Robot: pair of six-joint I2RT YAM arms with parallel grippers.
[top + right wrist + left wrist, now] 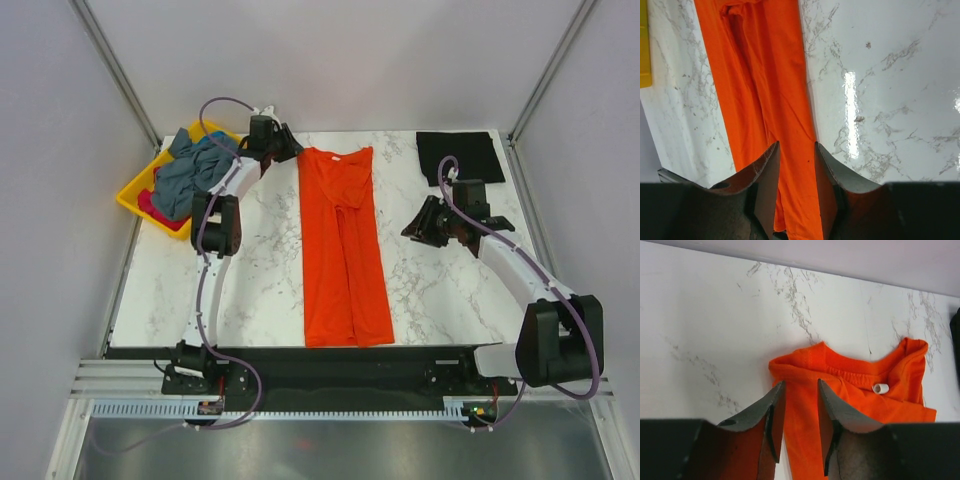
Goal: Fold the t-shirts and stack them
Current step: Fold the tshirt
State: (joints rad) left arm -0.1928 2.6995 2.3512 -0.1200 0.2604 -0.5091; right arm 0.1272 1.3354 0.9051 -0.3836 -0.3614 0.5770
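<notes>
The near hem corner (390,341) of the bright orange t-shirt, on the side toward the folded black t-shirt, will be gripped by my right gripper.
The bright orange t-shirt (345,260) lies flat in the middle of the table, folded lengthwise into a long strip with its collar at the far end. My left gripper (290,148) is open, just off the collar's left corner; in the left wrist view (801,386) the orange cloth (860,385) shows between its fingers. My right gripper (412,230) is open and empty, to the right of the strip's middle; in the right wrist view (796,146) it is above the shirt's (760,75) right edge. A folded black t-shirt (458,155) lies at the back right.
A yellow tray (135,195) at the back left holds crumpled grey-blue shirts (195,170) over a pink one (160,208). A small white tag (881,388) sits inside the orange collar. White walls and metal posts close the table's back and sides.
</notes>
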